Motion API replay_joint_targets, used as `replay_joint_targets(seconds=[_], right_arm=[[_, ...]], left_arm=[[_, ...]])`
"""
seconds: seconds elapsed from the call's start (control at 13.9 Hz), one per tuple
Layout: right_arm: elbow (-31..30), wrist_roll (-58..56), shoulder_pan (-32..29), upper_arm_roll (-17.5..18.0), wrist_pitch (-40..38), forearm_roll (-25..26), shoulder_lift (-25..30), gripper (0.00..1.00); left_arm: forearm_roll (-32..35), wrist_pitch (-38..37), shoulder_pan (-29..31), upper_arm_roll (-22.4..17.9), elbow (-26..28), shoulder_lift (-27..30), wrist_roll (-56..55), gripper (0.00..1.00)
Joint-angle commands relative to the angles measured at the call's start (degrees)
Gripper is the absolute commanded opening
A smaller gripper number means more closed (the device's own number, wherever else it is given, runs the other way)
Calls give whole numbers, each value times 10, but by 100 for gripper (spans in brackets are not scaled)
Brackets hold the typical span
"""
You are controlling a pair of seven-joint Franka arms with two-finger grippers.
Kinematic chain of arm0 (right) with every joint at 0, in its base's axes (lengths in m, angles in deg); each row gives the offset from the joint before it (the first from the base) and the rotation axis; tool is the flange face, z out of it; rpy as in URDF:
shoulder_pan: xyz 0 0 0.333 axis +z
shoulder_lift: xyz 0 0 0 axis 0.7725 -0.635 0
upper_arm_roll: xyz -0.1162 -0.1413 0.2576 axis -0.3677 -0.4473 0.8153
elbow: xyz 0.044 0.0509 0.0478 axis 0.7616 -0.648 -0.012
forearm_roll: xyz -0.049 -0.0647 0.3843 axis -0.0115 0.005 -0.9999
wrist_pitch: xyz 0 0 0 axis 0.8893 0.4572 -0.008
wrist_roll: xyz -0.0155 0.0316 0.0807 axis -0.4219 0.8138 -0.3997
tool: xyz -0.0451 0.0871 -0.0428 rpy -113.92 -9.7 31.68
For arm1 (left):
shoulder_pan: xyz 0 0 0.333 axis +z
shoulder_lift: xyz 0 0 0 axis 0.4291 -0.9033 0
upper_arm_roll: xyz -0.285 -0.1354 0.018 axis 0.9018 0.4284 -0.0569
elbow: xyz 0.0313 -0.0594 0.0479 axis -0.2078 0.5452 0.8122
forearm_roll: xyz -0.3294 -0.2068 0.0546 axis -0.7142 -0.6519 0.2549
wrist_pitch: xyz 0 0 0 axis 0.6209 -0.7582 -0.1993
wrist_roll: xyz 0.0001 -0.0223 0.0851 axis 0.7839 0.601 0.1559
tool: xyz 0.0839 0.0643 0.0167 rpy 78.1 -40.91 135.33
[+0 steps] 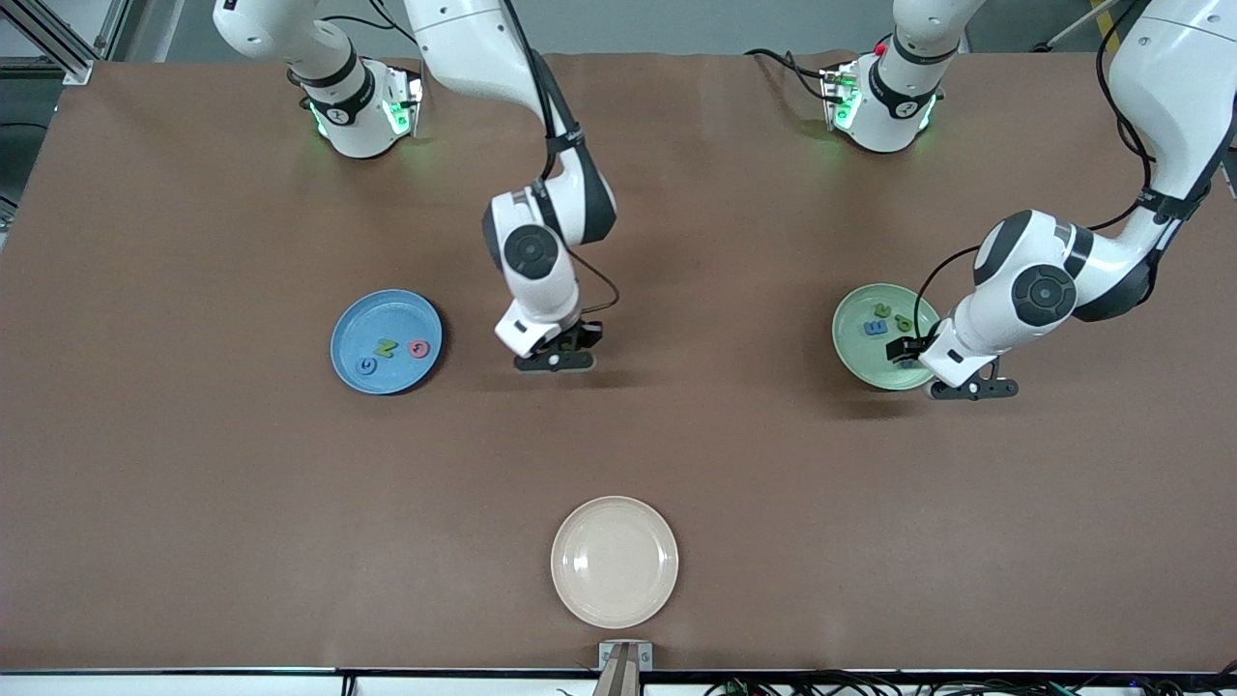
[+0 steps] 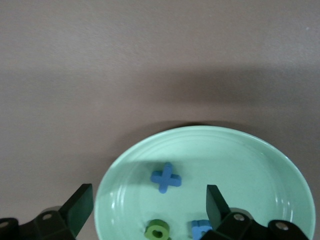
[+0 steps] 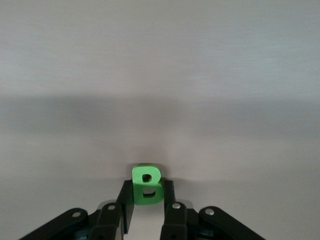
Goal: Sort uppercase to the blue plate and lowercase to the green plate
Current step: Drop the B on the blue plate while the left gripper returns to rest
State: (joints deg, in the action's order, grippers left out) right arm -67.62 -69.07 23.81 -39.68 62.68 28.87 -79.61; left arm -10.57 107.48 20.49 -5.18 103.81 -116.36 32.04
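My right gripper needs to release the green B in the blue plate, between the blue G and the plate's rim [image 1: 377,381] farthest from my base. It is held above bare table beside that plate.
My right gripper [image 1: 556,362] is shut on a green capital B [image 3: 147,184] and holds it above bare table beside the blue plate [image 1: 353,324], toward the left arm's end. A blue G [image 1: 366,365], a green N [image 1: 387,347] and a red Q [image 1: 418,348] lie in that plate. My left gripper [image 1: 973,389] hangs open and empty over the green plate [image 1: 850,338], at the rim nearer the camera. In the left wrist view that green plate [image 2: 250,165] holds a blue x [image 2: 165,177], a green ring-shaped letter [image 2: 157,231] and part of another blue letter [image 2: 201,229].
A cream plate [image 1: 615,561] with nothing in it sits near the table's front edge at the middle. Both arm bases [image 1: 362,106] [image 1: 884,101] stand along the table's back edge. Brown tabletop lies between the plates.
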Motion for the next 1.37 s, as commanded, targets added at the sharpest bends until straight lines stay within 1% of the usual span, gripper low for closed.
replay_joint_targets(seconds=[0.0, 0.14, 0.22, 0.29, 0.43, 0.57, 0.65, 0.72, 0.79, 0.86, 0.93, 1.29], right_arm=[[-2, -96, 25, -93, -120, 18, 5, 0], [-2, -184, 30, -164, -208, 41, 5, 1], [-2, -232, 30, -196, -235, 43, 4, 1], [-3, -291, 30, -226, -258, 43, 2, 1], [-19, -381, 24, -270, -277, 44, 1, 1], [-42, -446, 24, -302, -282, 44, 1, 3], [-52, -458, 24, -309, -288, 43, 2, 9], [-60, -457, 25, -311, -290, 43, 3, 51], [-64, -455, 25, -315, -293, 43, 3, 99], [-64, -454, 23, -316, -295, 43, 3, 100], [-65, -454, 23, -316, -295, 43, 3, 100], [-64, -454, 19, -316, -292, 41, 0, 100]], left_arm=[[-74, -15, 3, 2, 7, 57, 74, 99], [-174, -17, 3, -12, 14, 104, 170, 99], [-211, -21, 3, -21, 16, 124, 210, 99], [-230, -30, 3, -28, 16, 140, 237, 99], [-259, -60, 4, -46, 13, 174, 283, 99], [-325, -98, 4, -74, 3, 225, 357, 99], [-352, -128, 4, -80, -11, 248, 376, 99], [-361, -171, 5, -93, -38, 261, 379, 99], [-362, -225, 5, -111, -78, 261, 379, 100], [-368, -274, 5, -126, -121, 259, 380, 100], [-369, -309, 5, -128, -157, 261, 377, 100], [-370, -419, 5, -129, -303, 263, 364, 100]])
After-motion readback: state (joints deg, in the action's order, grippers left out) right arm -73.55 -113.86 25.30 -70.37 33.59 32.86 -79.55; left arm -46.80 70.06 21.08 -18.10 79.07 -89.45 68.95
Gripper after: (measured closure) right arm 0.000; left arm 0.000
